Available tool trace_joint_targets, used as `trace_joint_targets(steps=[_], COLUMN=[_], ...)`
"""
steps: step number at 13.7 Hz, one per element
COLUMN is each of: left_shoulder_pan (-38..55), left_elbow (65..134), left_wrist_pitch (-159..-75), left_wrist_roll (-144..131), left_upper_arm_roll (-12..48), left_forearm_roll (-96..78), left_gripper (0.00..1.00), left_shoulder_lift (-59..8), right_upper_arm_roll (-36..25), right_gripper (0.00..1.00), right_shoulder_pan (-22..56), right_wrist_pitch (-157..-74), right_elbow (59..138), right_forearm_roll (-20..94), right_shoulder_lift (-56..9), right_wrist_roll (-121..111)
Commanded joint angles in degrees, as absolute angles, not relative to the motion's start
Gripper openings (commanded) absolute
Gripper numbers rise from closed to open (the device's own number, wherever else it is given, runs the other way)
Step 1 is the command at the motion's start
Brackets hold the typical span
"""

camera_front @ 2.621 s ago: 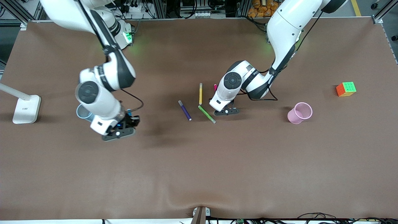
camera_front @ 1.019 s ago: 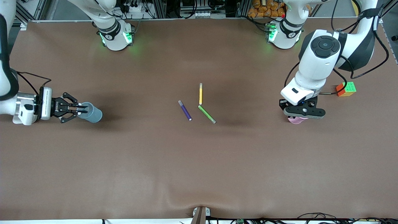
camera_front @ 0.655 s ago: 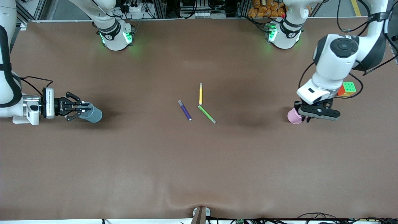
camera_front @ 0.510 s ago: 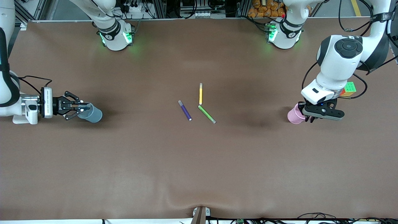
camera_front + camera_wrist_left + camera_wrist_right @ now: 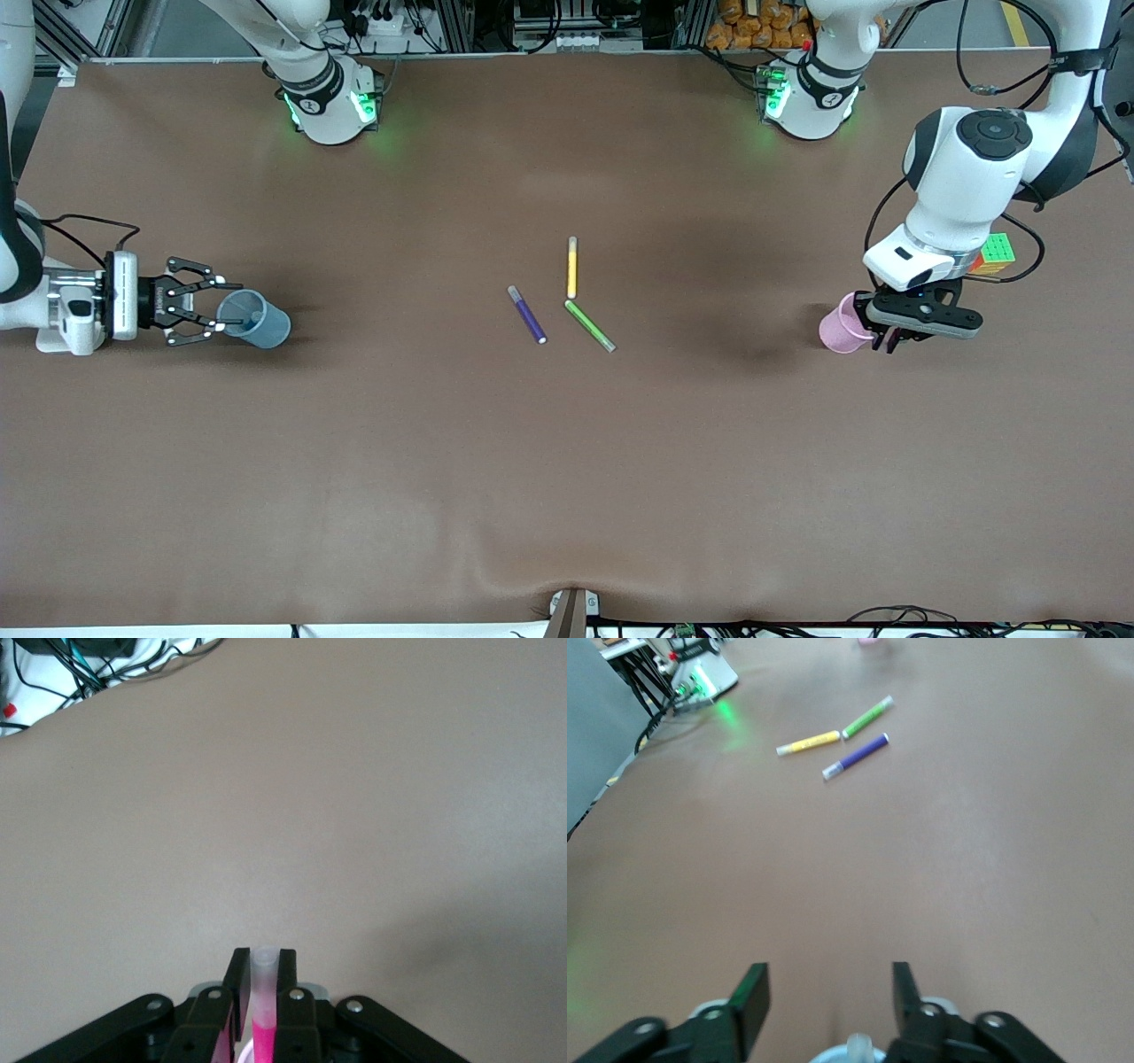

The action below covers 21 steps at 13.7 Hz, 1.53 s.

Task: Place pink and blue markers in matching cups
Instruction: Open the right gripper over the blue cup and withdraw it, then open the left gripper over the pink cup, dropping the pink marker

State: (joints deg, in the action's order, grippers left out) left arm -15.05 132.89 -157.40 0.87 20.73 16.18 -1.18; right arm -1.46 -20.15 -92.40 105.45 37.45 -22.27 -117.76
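Note:
Next, my left gripper releases the pink marker inside the light pink cup (image 5: 846,322) (image 5: 246,1054), so that it is left leaning within the rim of the cup. The marker is upright over the cup's edge.
The light blue cup (image 5: 259,321) stands toward the right arm's end of the table. The blue marker (image 5: 252,313) leans inside it, and its greyish tip (image 5: 860,1047) shows above the cup rim (image 5: 826,1057). My right gripper (image 5: 223,307) is open beside the cup, its fingers wide apart (image 5: 829,979) and touching nothing. The light pink cup (image 5: 837,330) stands toward the left arm's end. My left gripper (image 5: 886,339) is over its edge and shut on the pink marker (image 5: 264,1028), held upright between the fingers (image 5: 263,955) with the pale tip up.
A purple marker (image 5: 527,315), a yellow marker (image 5: 572,268) and a green marker (image 5: 590,326) lie together mid-table. They also show in the right wrist view, with the purple marker (image 5: 856,756) among them. A colour cube (image 5: 998,247) sits beside the left arm.
My right gripper has opened, let go of the blue marker in the blue cup and drawn back a little. My left gripper with the pink marker has risen and moved across from mid-table to the pink cup.

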Motion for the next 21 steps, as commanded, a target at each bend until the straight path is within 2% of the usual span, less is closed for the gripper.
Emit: trace_joint_targets(steps=[1, 4, 6, 12, 13, 14, 18, 21], left_shoulder_pan=[-16.4, -16.4, -16.3, -18.0, -18.3, -19.5, -19.8, -19.6], left_elbow=[137.4, 137.9, 141.2, 142.0, 141.9, 141.7, 138.2, 129.8], left_wrist_pitch=[-164.2, -164.6, -172.1, -172.7, -172.7, -172.6, -168.0, -153.6], left_wrist_roll=[1.3, 0.4, -0.1, 0.3, 0.4, 1.1, 1.1, 1.0], left_upper_arm_roll=[21.2, 21.3, 21.3, 21.3, 21.2, 21.3, 21.5, 24.4], left_forearm_roll=[16.5, 16.5, 16.6, 17.0, 16.9, 17.0, 17.1, 16.4], left_gripper=[0.00, 0.00, 0.00, 0.02, 0.73, 1.00, 1.00, 1.00], left_shoulder_lift=[-0.5, -1.1, -3.0, -4.1, -4.1, -3.7, -3.3, -3.3], right_upper_arm_roll=[-0.8, -0.8, -0.7, -0.7, -0.7, -0.6, -3.5, -3.6], right_gripper=[1.00, 1.00, 1.00, 1.00, 1.00, 1.00, 1.00, 1.00], right_shoulder_pan=[-18.4, -15.0, -12.5, -5.6, -4.1, -3.6, -1.1, 0.2], right_wrist_pitch=[-91.8, -91.9, -92.1, -91.9, -91.8, -91.9, -91.2, -88.4], right_elbow=[101.9, 98.3, 96.3, 91.1, 90.8, 90.6, 91.1, 91.1], right_forearm_roll=[32.6, 26.6, 22.9, 9.1, 6.3, 4.9, 1.2, 1.0], right_shoulder_lift=[-17.8, -14.5, -12.2, -6.3, -5.0, -3.6, 1.0, 2.7], right_wrist_roll=[-106.7, -92.9, -83.6, -52.0, -46.7, -42.1, -25.0, -9.5])
